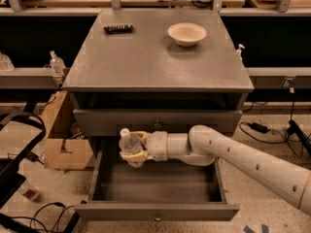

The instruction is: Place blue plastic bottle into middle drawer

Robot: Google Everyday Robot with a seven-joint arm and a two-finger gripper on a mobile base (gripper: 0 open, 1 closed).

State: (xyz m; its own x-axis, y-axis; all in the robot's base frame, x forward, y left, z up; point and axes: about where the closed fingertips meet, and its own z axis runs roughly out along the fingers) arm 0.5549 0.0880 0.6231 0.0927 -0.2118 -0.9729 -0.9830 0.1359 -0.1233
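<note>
The plastic bottle, now upright over the open middle drawer, will be set down by my gripper near the middle drawer's front corner [126, 186] closest to the cardboard box.
My gripper [132, 149] is shut on the plastic bottle [128, 143], a clear bottle with a white cap. It holds the bottle upright over the left rear part of the open middle drawer [155, 208], just in front of the shut grey drawer front above. I cannot tell whether the bottle's lower end touches the drawer floor. My white arm reaches in from the right.
A cream bowl [186, 33] and a dark flat object [118, 28] sit on the grey cabinet top [146, 62]. A cardboard box [65, 144] stands on the floor at left. A small clear pump bottle [56, 62] stands on the left shelf. Cables lie on the floor.
</note>
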